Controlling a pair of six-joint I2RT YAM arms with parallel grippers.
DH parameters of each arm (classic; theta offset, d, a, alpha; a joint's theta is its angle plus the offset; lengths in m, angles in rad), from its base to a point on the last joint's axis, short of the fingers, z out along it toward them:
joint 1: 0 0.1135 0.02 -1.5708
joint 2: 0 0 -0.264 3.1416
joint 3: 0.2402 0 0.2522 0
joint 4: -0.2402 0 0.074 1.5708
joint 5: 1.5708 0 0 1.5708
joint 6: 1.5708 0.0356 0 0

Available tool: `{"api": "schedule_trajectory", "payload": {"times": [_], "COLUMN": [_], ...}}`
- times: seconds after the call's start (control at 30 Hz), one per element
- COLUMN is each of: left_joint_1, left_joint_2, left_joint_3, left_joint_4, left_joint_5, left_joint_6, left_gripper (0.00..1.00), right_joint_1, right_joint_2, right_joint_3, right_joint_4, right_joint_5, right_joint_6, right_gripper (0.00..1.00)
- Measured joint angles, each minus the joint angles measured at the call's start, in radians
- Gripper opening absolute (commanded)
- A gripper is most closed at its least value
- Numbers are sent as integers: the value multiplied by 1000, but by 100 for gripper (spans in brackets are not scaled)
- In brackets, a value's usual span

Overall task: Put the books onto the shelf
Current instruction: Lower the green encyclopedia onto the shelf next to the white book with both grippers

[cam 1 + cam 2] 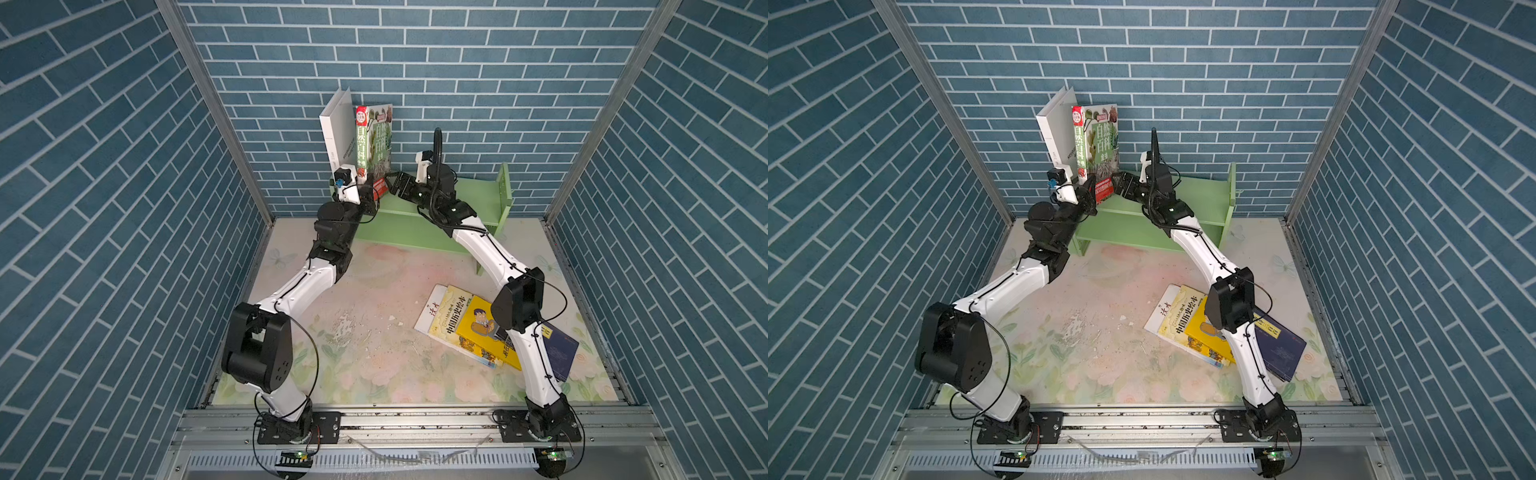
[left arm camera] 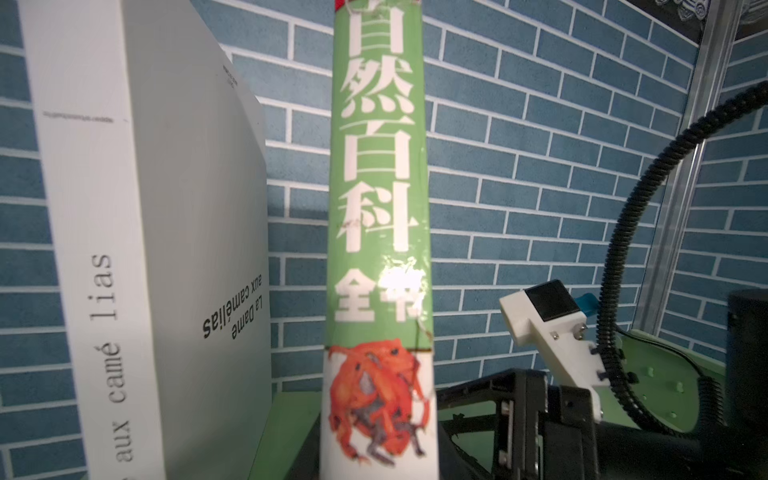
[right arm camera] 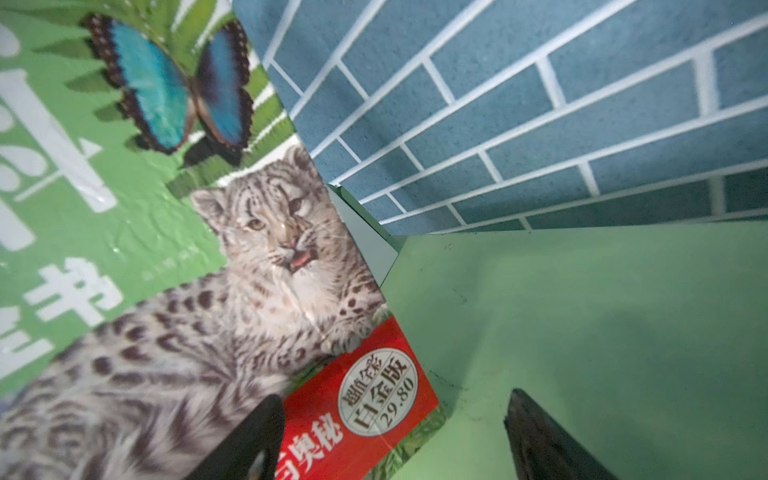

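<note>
Next, I open my left gripper, which holds the bottom of the encyclopedia's spine while the book tilts back, then bring it upright and take its spine higher (image 2: 377,152).
The green-and-red encyclopedia (image 1: 376,141) (image 1: 1096,141) stands upright at the left end of the light green shelf (image 1: 461,195) (image 1: 1200,193), on its upper tier. My left gripper (image 1: 368,193) (image 1: 1090,195) is shut on the foot of its spine (image 2: 378,166). A plain white book (image 1: 338,129) (image 2: 104,208) leans beside it, toward the left wall. My right gripper (image 1: 392,185) (image 3: 390,440) is open at the encyclopedia's front cover (image 3: 145,249). One of its fingers (image 3: 249,440) is in front of the cover and the other is over the bare shelf board (image 3: 582,332).
On the table at the right lies a fanned pile: a thin white book (image 1: 430,309), a pale yellow one (image 1: 451,311), a bright yellow cartoon one (image 1: 478,322) and a navy one (image 1: 561,353). My right arm crosses above them. The shelf's right side panel (image 1: 505,187) stands near the back wall.
</note>
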Motion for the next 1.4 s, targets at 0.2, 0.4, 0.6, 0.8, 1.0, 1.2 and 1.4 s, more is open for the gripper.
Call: {"api": "schedule_trajectory", "payload": {"times": [0.2, 0.4, 0.6, 0.8, 1.0, 1.2, 1.4], "left_joint_1": [-4, -6, -7, 3, 0, 7, 7], "left_joint_2": [0, 0, 0, 2, 3, 3, 7], "left_joint_3": [-5, 5, 15, 73, 105, 129, 140], "left_joint_4": [8, -29, -112, -213, -246, -290, -298], "left_joint_5": [-10, 18, 39, 26, 39, 28, 24], "left_joint_6": [1, 5, 6, 21, 35, 60, 71], "left_gripper": [33, 47, 49, 27, 37, 8, 2], "right_joint_1": [-1, -1, 0, -5, -2, -1, 1], "right_joint_2": [3, 18, 26, 26, 28, 29, 30], "right_joint_3": [1, 16, 18, 18, 18, 18, 24], "right_joint_4": [6, 21, 46, 47, 54, 57, 53], "right_joint_5": [-7, -14, -26, -28, -31, -32, -36], "right_joint_6": [14, 25, 40, 55, 63, 65, 65], "right_gripper": [83, 83, 82, 82, 82, 82, 82]}}
